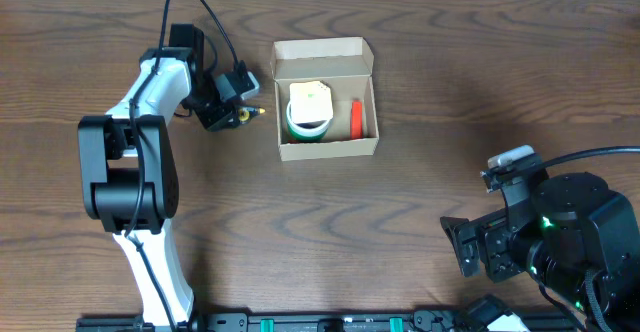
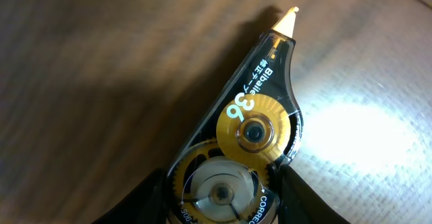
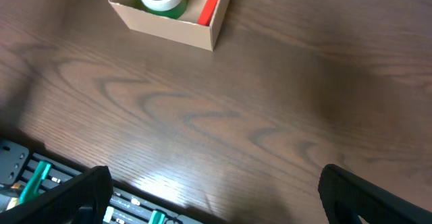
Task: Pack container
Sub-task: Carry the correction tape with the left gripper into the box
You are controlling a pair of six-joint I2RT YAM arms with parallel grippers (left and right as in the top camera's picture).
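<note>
I will let go of the correction tape dispenser with my left gripper on top of the red item inside the cardboard box (image 1: 356,121). The dispenser is now held close above the wood.
The container (image 1: 326,56) is a small tan cardboard box, open, at the table's far middle. It holds a green and white tape roll (image 1: 310,111) and a red item (image 1: 355,119). It also shows in the right wrist view (image 3: 169,28). My left gripper (image 1: 238,115) is shut on a black and gold correction tape dispenser (image 2: 250,136), just left of the box and close above the wood. Its tip (image 2: 287,20) points away from the fingers. My right gripper (image 3: 209,190) is open and empty near the table's front right.
A rail with green clips (image 3: 40,177) runs along the table's front edge under my right gripper. The left arm's base (image 1: 216,321) stands at the left. Bare dark wood lies between the box and the right arm.
</note>
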